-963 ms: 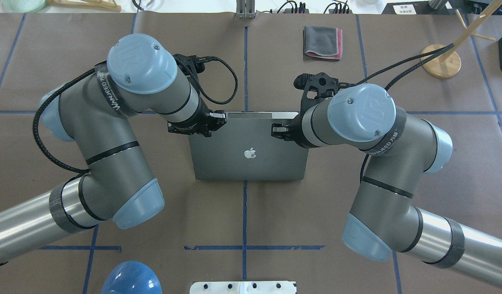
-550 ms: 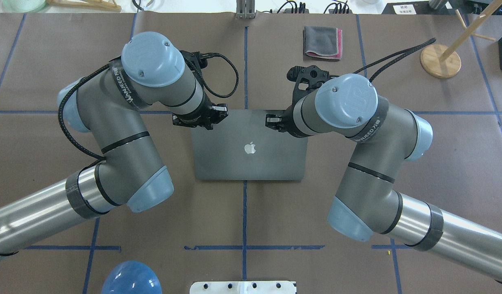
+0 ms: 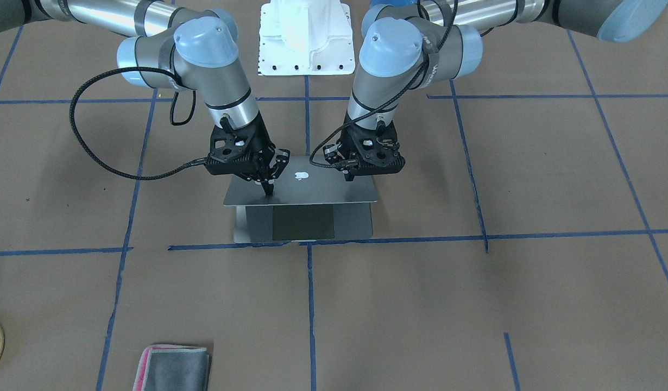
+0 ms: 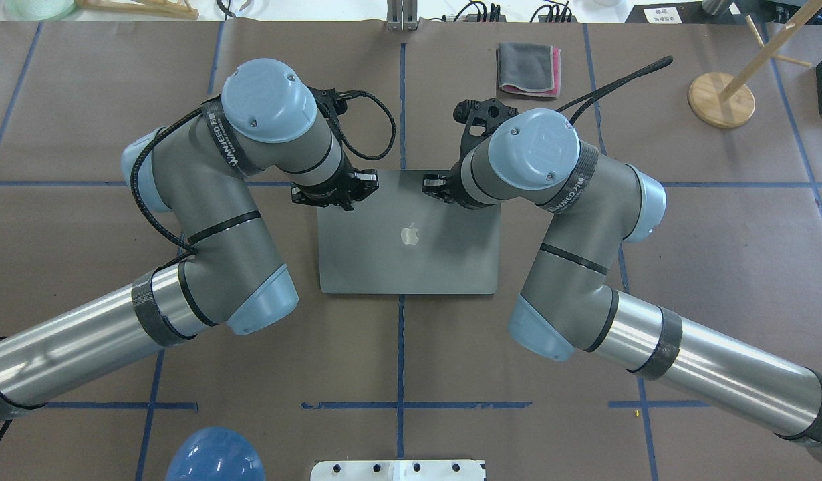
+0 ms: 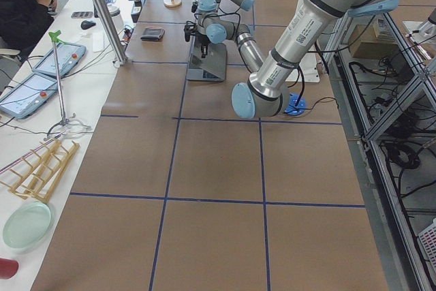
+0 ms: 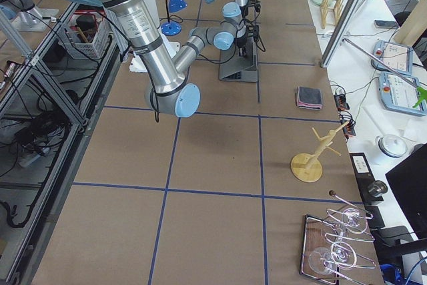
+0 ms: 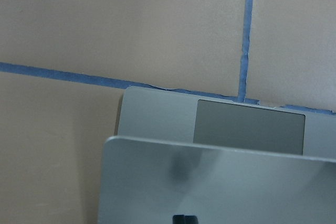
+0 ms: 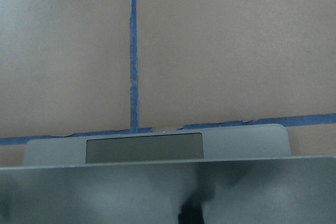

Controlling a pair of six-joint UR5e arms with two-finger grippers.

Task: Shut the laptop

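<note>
The lid, now tilted low over the base, will lie flat on the laptop's base [image 3: 303, 199] and cover the trackpad once my grippers push it all the way down.
The space-grey laptop [image 4: 411, 254] lies at the table's middle, its lid [image 3: 312, 187] tilted low over the base, with the trackpad [image 3: 303, 222] still showing under the front edge. My left gripper [image 4: 349, 199] is shut and its tip rests on the lid's back near the top edge; in the front-facing view it [image 3: 350, 175] is right of the apple logo. My right gripper [image 4: 436, 189] is also shut, its tip [image 3: 268, 187] pressing on the lid left of the logo. Both wrist views show the lid [image 7: 220, 187] [image 8: 105, 192] close below.
A folded grey-and-pink cloth [image 4: 528, 69] lies beyond the laptop. A wooden stand [image 4: 720, 100] is at the far right. A blue dome [image 4: 214, 457] and the white base plate [image 4: 397, 469] sit at the near edge. Blue tape lines cross the brown table.
Both grippers have moved away from the robot and down with the lid. The lid has tipped further down over the base.
</note>
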